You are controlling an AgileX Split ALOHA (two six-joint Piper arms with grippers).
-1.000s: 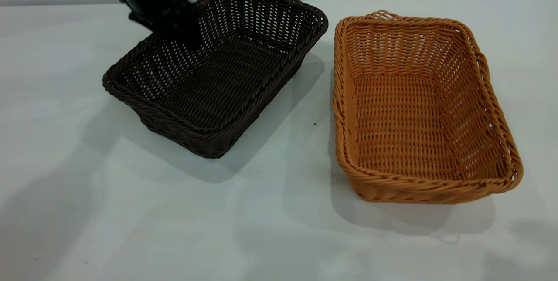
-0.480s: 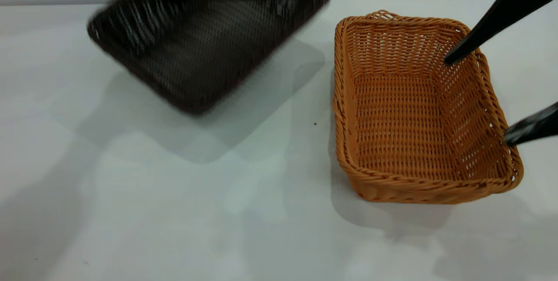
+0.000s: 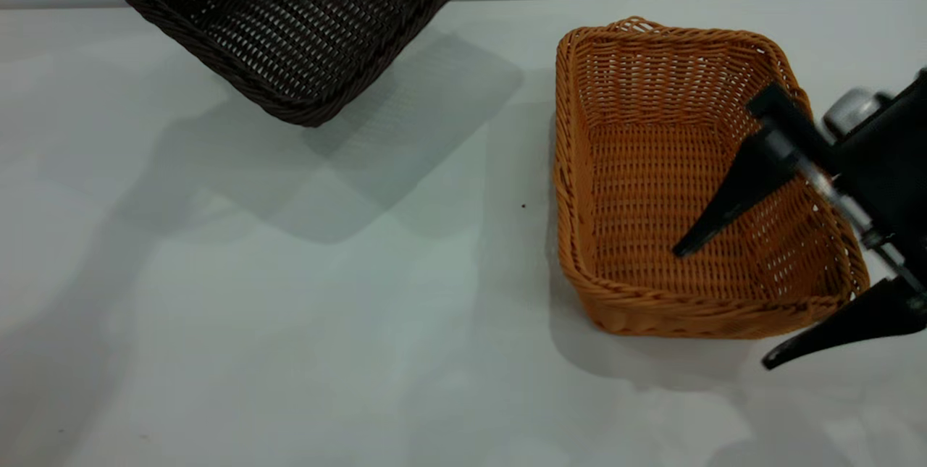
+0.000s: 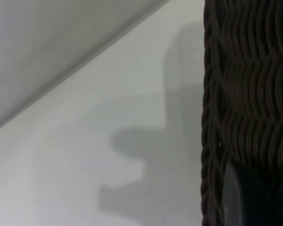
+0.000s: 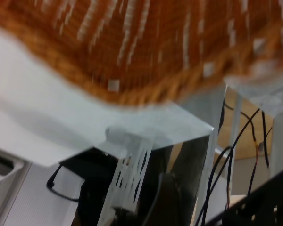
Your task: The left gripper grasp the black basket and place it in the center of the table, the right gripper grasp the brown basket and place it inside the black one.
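Note:
I should set the black basket on the bare table (image 3: 461, 198) by the small dark speck with my left gripper.
The black basket (image 3: 304, 25) hangs tilted above the table's (image 3: 326, 322) far left, with its top cut off by the picture's edge. The left gripper is out of the exterior view. In the left wrist view the basket's dark weave (image 4: 250, 94) fills one side, with one dark finger (image 4: 233, 197) pressed against it. The brown basket (image 3: 652, 184) stands on the table at the right. My right gripper (image 3: 722, 308) is open astride its front wall near the right corner, one finger inside the basket and the other outside. The right wrist view shows the basket's rim (image 5: 146, 61), blurred.
The lifted basket's shadow lies on the table's far left and middle. A small dark speck (image 3: 523, 205) lies left of the brown basket. The table's edge and the rig's frame and cables (image 5: 226, 155) show in the right wrist view.
The black basket has risen off the table and gone up and left. The right gripper has come in from the right and dropped lower, with one finger now inside the brown basket.

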